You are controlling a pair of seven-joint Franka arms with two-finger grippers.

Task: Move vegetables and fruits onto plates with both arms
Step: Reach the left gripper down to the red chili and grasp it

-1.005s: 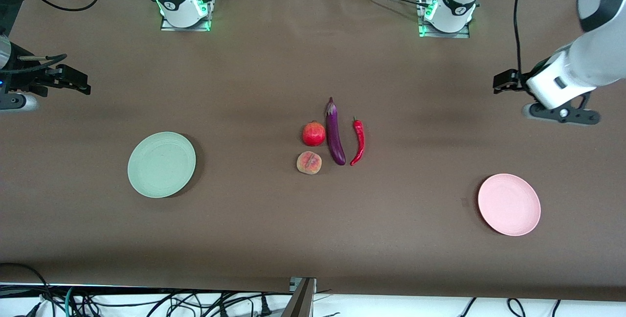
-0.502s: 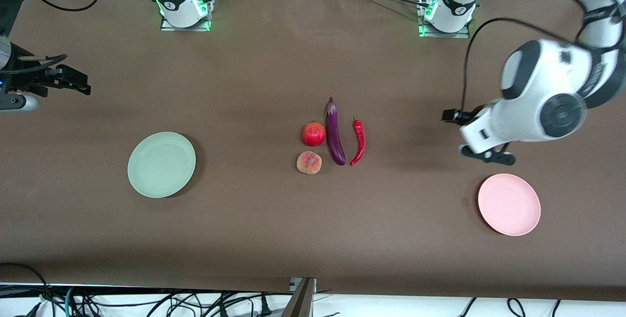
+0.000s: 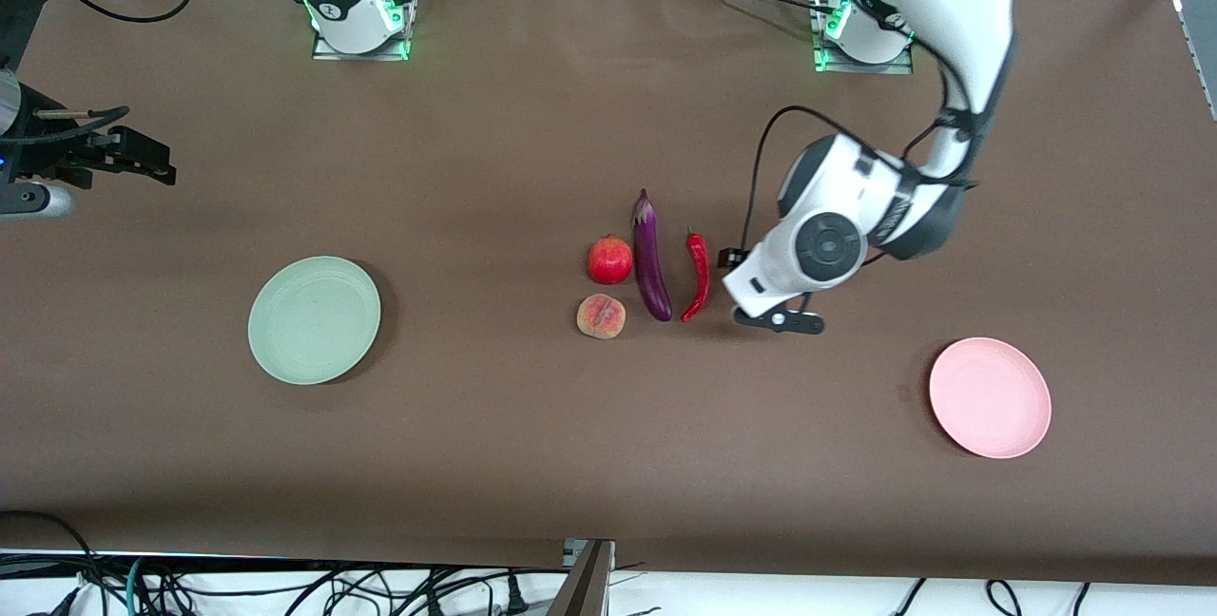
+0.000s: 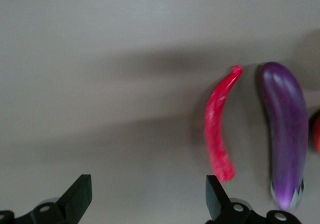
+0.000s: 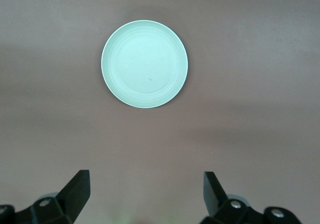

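Observation:
I will next bring my left gripper over to the red chili's middle (image 3: 701,269) (image 4: 215,140), beside the purple eggplant, and close it there.
The purple eggplant (image 3: 651,259), red chili (image 3: 699,274), red pomegranate (image 3: 609,259) and peach (image 3: 601,316) lie together mid-table. My left gripper (image 3: 732,259) is open and empty, hovering over bare table right beside the chili, toward the left arm's end. The left wrist view shows the gripper (image 4: 147,196), the chili (image 4: 218,129) by one fingertip (image 4: 215,199), and the eggplant (image 4: 286,134). My right gripper (image 3: 143,160) waits open and empty over the right arm's end of the table. Its wrist view (image 5: 145,194) shows the mint plate (image 5: 144,63). The mint plate (image 3: 314,319) and pink plate (image 3: 990,397) hold nothing.
The brown table (image 3: 494,445) has wide bare stretches between the produce and each plate. Cables hang below its front edge (image 3: 380,587). The arm bases (image 3: 357,12) stand along the table edge farthest from the camera.
My left arm has swung in from the left arm's end of the table to hover beside the chili. The right arm and all objects have not moved.

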